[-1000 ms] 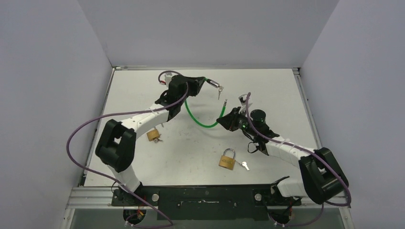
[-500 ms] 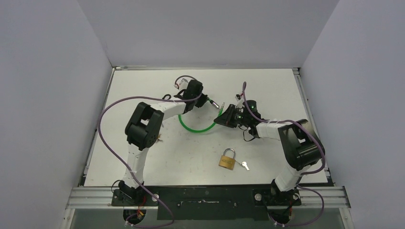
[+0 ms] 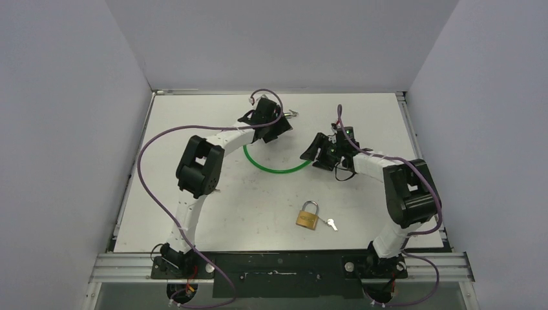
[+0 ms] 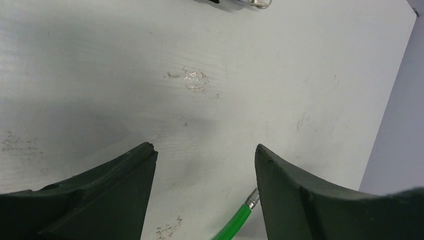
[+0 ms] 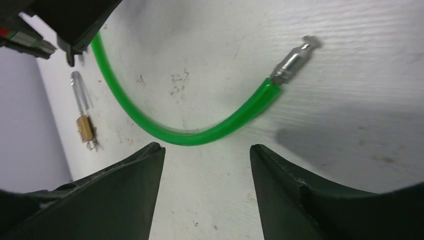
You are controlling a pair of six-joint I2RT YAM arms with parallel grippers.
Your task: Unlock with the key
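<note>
Next, my right gripper moves to the key beside the brass padlock near the front middle and closes on the key's head (image 3: 329, 221) (image 5: 91, 144).
A green cable lock (image 3: 274, 169) lies in a curve on the table between my two grippers. Its free metal pin (image 5: 294, 59) rests bare on the table, plugged into nothing. The silver lock head (image 3: 289, 114) lies just beyond my left gripper (image 3: 276, 128), and also shows as the silver lock head (image 4: 235, 3) at the top edge of the left wrist view. My left gripper (image 4: 202, 152) is open over bare table, with a cable ferrule (image 4: 251, 200) beside its right finger. My right gripper (image 5: 206, 147) is open just short of the cable (image 5: 200, 136). A key shows at the lock head.
A brass padlock (image 3: 309, 215) with a key (image 3: 331, 224) beside it lies near the front middle. A smaller brass padlock (image 5: 84, 125) lies to the left, mostly behind the left arm in the top view. Grey walls close in the table on three sides.
Both grippers have opened and let go of the green cable, which was held up between them and now lies on the table. The left gripper moved back and right.
</note>
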